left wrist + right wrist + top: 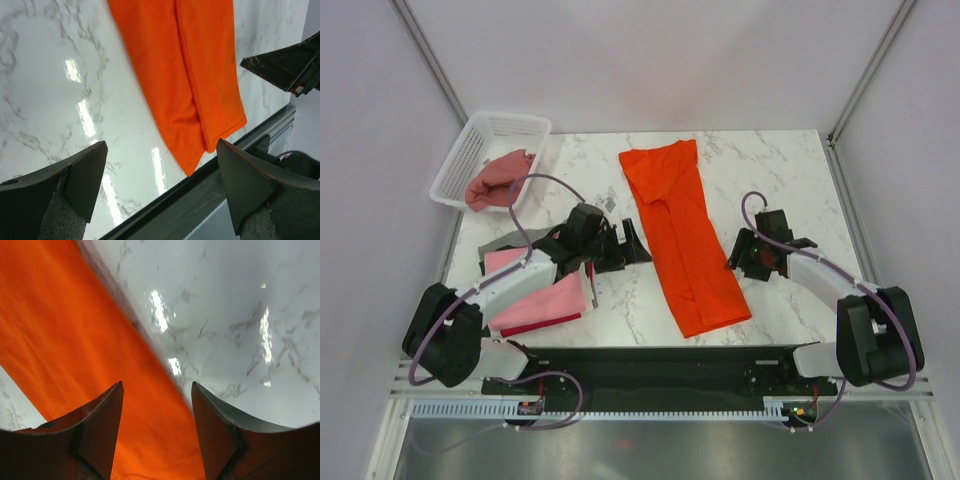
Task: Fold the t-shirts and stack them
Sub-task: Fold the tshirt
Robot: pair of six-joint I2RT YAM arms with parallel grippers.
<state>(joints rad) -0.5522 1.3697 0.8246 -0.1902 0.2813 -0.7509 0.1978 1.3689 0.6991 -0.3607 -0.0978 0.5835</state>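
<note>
The left gripper I use will close on the near corner (687, 335) (189, 174) of the orange t-shirt, on the side toward the folded light pink t-shirt.
A bright orange t-shirt (685, 240), folded lengthwise into a long strip, lies in the middle of the marble table (780, 180). My left gripper (628, 247) hovers just left of it, wide open and holding nothing. In the left wrist view (160, 150) the shirt's near end (195, 85) lies ahead of the gripper. My right gripper (740, 256) sits at the shirt's right edge. Its jaws stand apart over that edge (156, 385), with orange cloth (75, 340) under one fingertip (102, 425) and bare marble beyond the other. A folded light pink t-shirt (545, 300) lies on a grey one (500, 243) under my left arm.
A white mesh basket (470, 150) at the back left holds a crumpled dusty rose shirt (498, 178). The table's front edge and a black rail (650, 365) run close to the orange shirt's near end. My right gripper's finger (285, 65) shows in the left wrist view.
</note>
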